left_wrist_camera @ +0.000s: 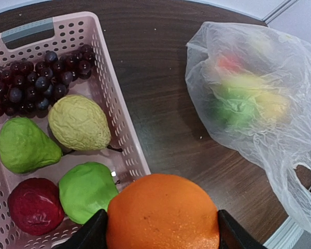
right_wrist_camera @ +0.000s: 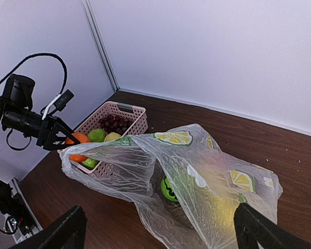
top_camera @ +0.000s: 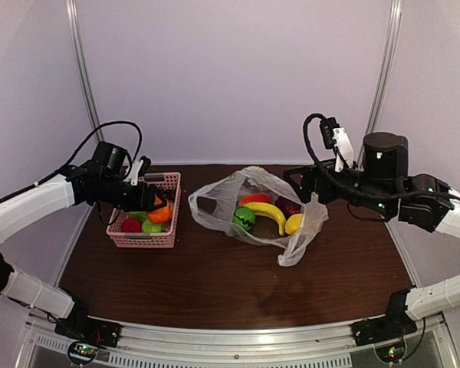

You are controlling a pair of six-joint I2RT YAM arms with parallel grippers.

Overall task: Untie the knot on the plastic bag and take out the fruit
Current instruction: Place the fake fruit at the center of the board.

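Note:
Next, my left gripper sets the orange down inside the pink basket [top_camera: 165,216] [left_wrist_camera: 114,168], resting it against the basket's side that faces the plastic bag, by the yellow-green fruit.
The clear plastic bag [top_camera: 215,201] with lemon prints lies mid-table, its mouth gaping toward the front. Inside it I see a yellow banana [top_camera: 268,213], a green ball with dark patches [top_camera: 244,219] and a dark red fruit [top_camera: 288,207]. My left gripper [left_wrist_camera: 160,233] is shut on an orange [left_wrist_camera: 163,212], held over the right rim of the pink basket [left_wrist_camera: 122,114]. My right gripper [right_wrist_camera: 158,228] hangs open above the bag [right_wrist_camera: 197,161], nothing between its fingers.
In the basket [top_camera: 149,239] lie dark grapes [left_wrist_camera: 36,78], two light green fruits [left_wrist_camera: 26,145], a yellow-green one [left_wrist_camera: 79,123] and a dark red one [left_wrist_camera: 35,205]. Walls enclose the table at the back and both sides.

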